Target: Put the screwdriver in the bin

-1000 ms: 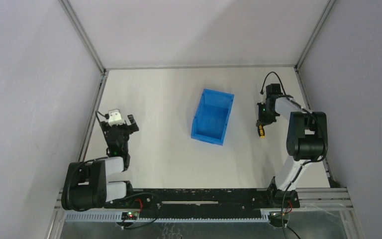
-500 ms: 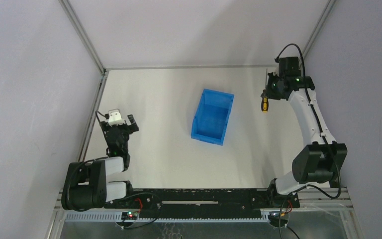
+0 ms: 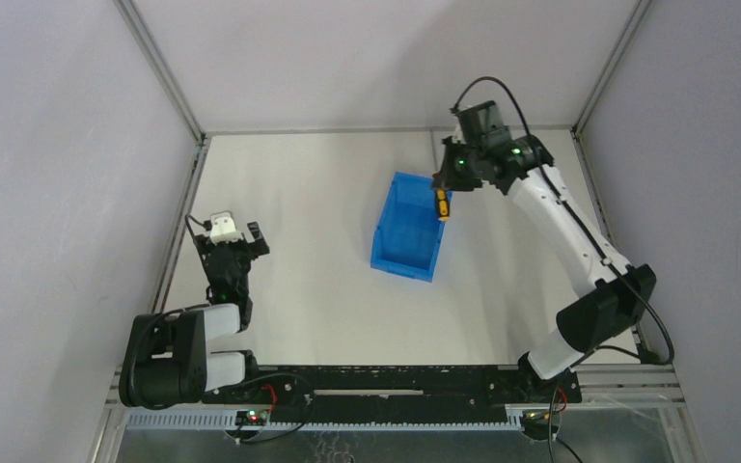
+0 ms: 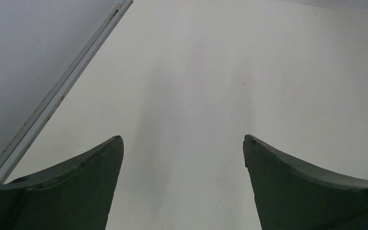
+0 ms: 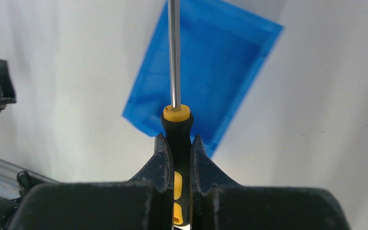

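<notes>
My right gripper is going to release the screwdriver on the bottom of the near half of the blue bin (image 3: pixel 411 244) (image 5: pixel 187 95).
My right gripper (image 5: pixel 178 139) is shut on the black and yellow handle of the screwdriver (image 5: pixel 177 125), whose grey shaft points away from the wrist camera. In the top view that gripper (image 3: pixel 441 191) hangs in the air over the far right corner of the blue bin (image 3: pixel 410 230), and the screwdriver (image 3: pixel 441 204) dangles from it. The bin (image 5: pixel 230 52) lies below the shaft in the right wrist view and looks empty. Far to the left, my left gripper (image 3: pixel 239 234) rests low near the table with its dark fingers (image 4: pixel 81 182) spread wide and nothing between them.
Metal frame rails (image 3: pixel 178 227) run along the left and right edges of the white table (image 3: pixel 309 251), with grey walls close behind them. The arm bases sit on a black rail (image 3: pixel 386 381) at the near edge.
The right arm lifted the screwdriver from the table at the right, swung it up and to the left, and now holds it over the bin's far right corner. The left arm stayed still.
</notes>
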Robot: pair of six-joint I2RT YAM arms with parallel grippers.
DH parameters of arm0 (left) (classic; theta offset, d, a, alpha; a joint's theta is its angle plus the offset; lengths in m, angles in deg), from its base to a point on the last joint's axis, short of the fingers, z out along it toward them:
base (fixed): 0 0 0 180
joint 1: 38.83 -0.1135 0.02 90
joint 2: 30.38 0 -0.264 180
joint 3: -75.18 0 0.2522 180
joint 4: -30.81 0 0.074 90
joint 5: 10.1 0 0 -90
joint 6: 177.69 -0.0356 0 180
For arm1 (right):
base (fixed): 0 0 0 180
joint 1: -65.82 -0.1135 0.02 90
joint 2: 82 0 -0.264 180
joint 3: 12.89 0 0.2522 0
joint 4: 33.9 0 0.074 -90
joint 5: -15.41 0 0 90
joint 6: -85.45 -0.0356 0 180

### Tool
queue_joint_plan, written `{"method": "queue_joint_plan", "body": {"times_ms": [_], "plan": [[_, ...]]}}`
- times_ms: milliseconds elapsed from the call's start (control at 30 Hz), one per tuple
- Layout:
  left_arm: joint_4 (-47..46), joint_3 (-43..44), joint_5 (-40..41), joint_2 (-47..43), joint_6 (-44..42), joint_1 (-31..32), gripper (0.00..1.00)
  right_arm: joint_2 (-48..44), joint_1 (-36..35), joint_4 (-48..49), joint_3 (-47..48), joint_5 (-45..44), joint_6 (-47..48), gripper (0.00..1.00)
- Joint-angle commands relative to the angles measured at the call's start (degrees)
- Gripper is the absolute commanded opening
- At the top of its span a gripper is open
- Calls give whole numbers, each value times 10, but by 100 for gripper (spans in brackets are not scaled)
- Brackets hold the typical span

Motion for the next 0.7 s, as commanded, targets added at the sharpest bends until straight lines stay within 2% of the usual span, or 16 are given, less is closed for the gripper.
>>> {"method": "queue_joint_plan", "body": {"times_ms": [0, 100, 367, 667], "plan": [[-38, 18, 6, -3, -11, 2, 100, 37, -29, 23, 19, -25, -35, 2], [-38, 19, 6, -3, -11, 2, 100, 41, -39, 56, -24, -63, -46, 3], [-38, 18, 6, -3, -11, 2, 100, 46, -68, 166, -167, -62, -33, 8], [-38, 19, 7, -3, -11, 2, 100, 109, -86, 195, -196, -93, -27, 12]]}}
